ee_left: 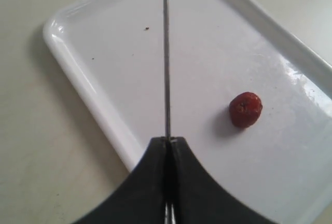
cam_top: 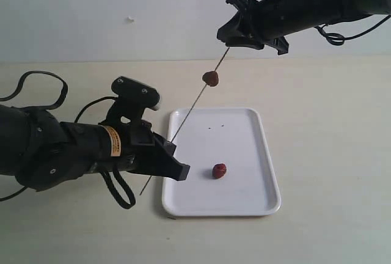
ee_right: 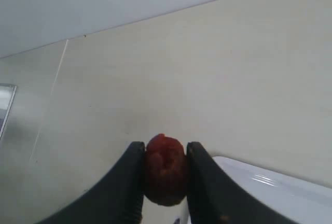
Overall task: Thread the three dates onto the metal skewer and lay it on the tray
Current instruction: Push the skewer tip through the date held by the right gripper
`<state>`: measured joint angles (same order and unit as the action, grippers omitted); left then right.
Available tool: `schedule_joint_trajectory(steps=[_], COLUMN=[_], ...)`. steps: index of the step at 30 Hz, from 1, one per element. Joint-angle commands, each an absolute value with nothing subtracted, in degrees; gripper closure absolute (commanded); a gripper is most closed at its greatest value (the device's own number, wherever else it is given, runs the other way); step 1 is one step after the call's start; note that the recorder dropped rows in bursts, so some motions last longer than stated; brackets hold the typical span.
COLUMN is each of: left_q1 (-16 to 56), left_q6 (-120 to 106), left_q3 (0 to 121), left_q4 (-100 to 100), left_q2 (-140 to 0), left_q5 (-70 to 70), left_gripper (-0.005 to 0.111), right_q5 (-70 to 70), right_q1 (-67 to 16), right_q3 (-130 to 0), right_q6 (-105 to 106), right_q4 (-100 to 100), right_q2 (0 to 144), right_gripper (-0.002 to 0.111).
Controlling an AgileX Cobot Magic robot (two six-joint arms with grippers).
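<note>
Next, I release the second date, now high at the skewer's top end, with my right gripper on the metal skewer's upper end (cam_top: 225, 49), above the first date.
The white tray (cam_top: 256, 197) lies on the beige table with one loose date (cam_top: 219, 170) (ee_left: 246, 109) on it. My left gripper (cam_top: 174, 154) (ee_left: 167, 140) is shut on the metal skewer (cam_top: 194, 105) (ee_left: 166, 53), which slants up and to the right over the tray's left part. A second date (cam_top: 210, 79) is threaded on the skewer's upper part. High at the skewer's top end, my right gripper (cam_top: 231, 35) (ee_right: 165, 147) is shut on a third date (ee_right: 166, 169). That date is hidden in the exterior view.
The left arm's black cable (cam_top: 43, 84) loops over the table at the left. A pale wall rises behind the table. A corner of the tray (ee_right: 270, 187) shows below the right gripper. Tiny dark specks (cam_top: 215, 127) dot the tray's far part.
</note>
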<state>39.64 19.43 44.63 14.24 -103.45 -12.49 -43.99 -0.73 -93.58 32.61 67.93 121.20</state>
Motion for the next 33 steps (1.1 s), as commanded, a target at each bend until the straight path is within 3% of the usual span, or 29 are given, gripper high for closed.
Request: schedule_joint_trajectory(steps=[1, 33], left_q1=[39.98, 39.98], left_q6=[20.0, 21.28], left_q3=[45.03, 50.54], left_q4=[11.48, 11.28], left_q2=[-103.31, -103.31], left_q5=[-14.11, -17.75], left_gripper=[0.107, 0.107], right_q5=[-44.94, -49.58], right_q1=[-0.52, -0.67], right_q3=[-93.55, -93.55], right_q6=[33.33, 35.98], right_q4=[68.37, 68.53], right_q2=[120.78, 120.78], right_gripper=[0.081, 0.081])
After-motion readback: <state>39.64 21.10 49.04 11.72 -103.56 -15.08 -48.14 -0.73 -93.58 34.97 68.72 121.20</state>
